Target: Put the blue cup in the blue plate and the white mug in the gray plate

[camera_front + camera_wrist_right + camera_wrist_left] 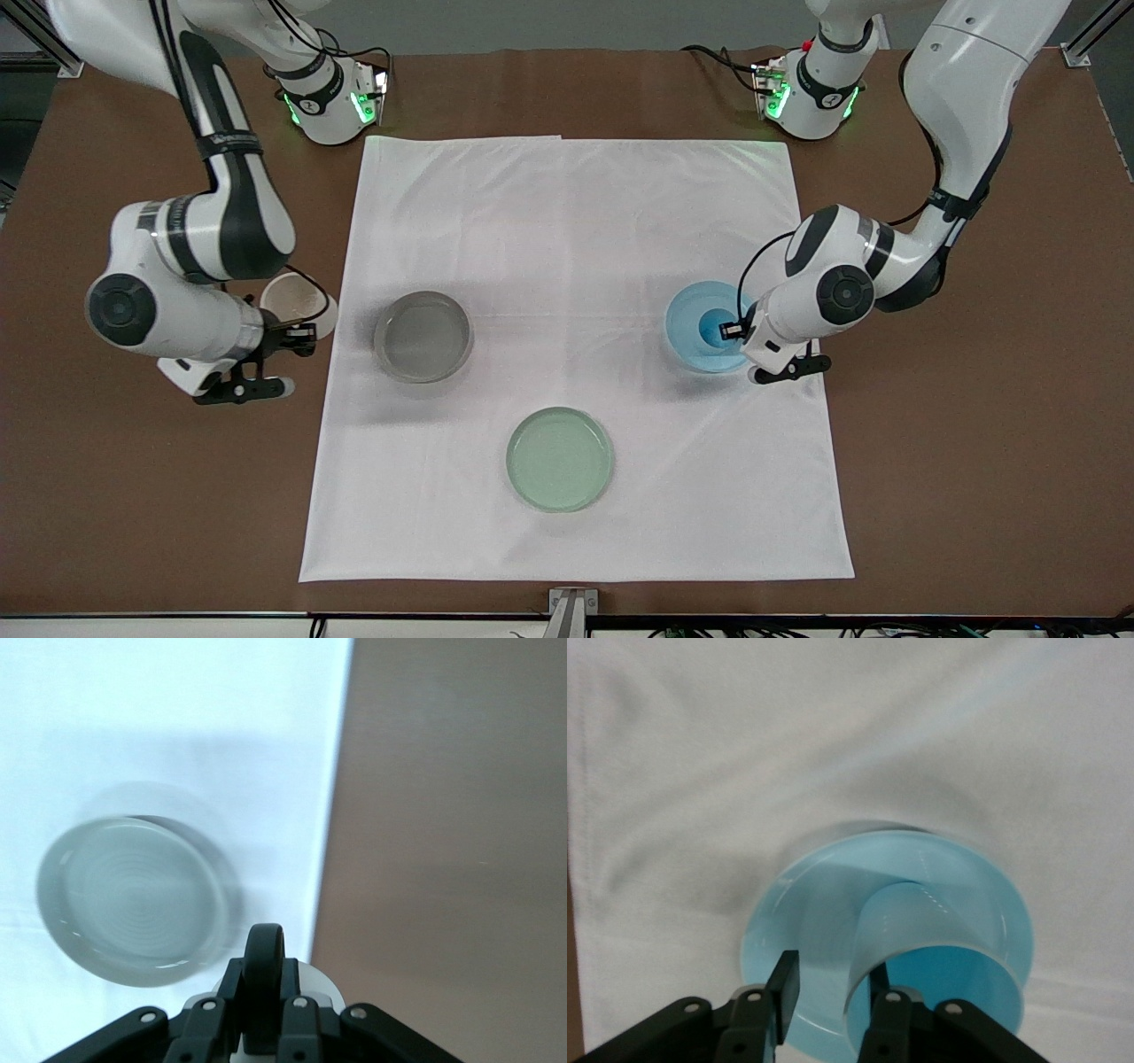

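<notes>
My right gripper is going to set the white mug down and let go of it on the flat middle of the empty gray plate (427,335) (137,893).
The blue cup (711,329) stands in the blue plate (687,310) toward the left arm's end of the cloth. My left gripper (740,330) is open over the plate. In the left wrist view its gripper (830,970) straddles the wall of the blue cup (921,921): one finger is inside the cup, the other stands clear outside over the blue plate (806,904). My right gripper (301,335) is shut on the black handle (264,948) of the white mug (292,299), over the brown table beside the gray plate (423,337). The right wrist view shows the gray plate (133,899) empty.
A pale green plate (560,459) lies empty on the white cloth (576,221), nearer to the front camera than the other two plates. Brown tabletop (974,443) surrounds the cloth on all sides.
</notes>
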You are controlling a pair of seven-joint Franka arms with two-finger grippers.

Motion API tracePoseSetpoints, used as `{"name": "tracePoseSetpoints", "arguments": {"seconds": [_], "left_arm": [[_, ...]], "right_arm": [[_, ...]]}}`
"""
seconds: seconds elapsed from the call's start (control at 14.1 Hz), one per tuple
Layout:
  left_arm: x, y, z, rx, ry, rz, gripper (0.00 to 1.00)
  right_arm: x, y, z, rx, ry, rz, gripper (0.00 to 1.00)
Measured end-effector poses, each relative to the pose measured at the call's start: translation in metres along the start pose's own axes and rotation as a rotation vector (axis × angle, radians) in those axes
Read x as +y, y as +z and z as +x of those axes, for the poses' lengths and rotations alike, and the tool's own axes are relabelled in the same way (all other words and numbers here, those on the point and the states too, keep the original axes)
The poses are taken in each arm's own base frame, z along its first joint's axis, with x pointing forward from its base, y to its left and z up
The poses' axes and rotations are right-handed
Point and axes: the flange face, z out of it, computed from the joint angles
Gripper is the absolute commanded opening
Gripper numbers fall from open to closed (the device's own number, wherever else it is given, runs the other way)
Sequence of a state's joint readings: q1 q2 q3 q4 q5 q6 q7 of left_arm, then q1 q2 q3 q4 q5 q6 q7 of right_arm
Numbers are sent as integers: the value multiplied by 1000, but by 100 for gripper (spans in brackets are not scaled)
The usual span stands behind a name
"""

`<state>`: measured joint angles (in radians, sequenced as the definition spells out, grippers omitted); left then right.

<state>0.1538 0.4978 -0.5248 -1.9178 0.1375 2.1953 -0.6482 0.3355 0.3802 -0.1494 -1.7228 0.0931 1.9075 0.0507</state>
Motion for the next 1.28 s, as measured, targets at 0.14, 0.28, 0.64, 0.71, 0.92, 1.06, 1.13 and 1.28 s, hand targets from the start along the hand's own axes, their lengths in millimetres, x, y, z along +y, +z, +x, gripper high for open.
{"name": "tracePoseSetpoints", "arguments": {"seconds": [0.14,0.28,0.64,0.71,0.92,1.06,1.13,1.28], "left_arm": [[-22,-52,20,16,-50,16,100],[-43,-128,35,79,-99,12,100],[-102,-280,42,204,-91,-1,100],[-111,-296,40,211,-73,4,100],[-144,-332,32,239,15,28,100],[-165,-350,23,244,96,55,100],[-171,-359,16,248,126,69,100],[-171,-376,-5,236,155,99,100]], "right_arm": [[-37,11,1,20,6,-2,10],[-63,30,6,32,24,22,10],[-103,85,16,60,93,11,10],[-106,95,18,56,95,6,10],[-112,111,17,36,97,10,11],[-116,114,17,31,99,17,12],[-117,115,17,28,101,20,14],[-116,117,17,26,103,21,61]]}}
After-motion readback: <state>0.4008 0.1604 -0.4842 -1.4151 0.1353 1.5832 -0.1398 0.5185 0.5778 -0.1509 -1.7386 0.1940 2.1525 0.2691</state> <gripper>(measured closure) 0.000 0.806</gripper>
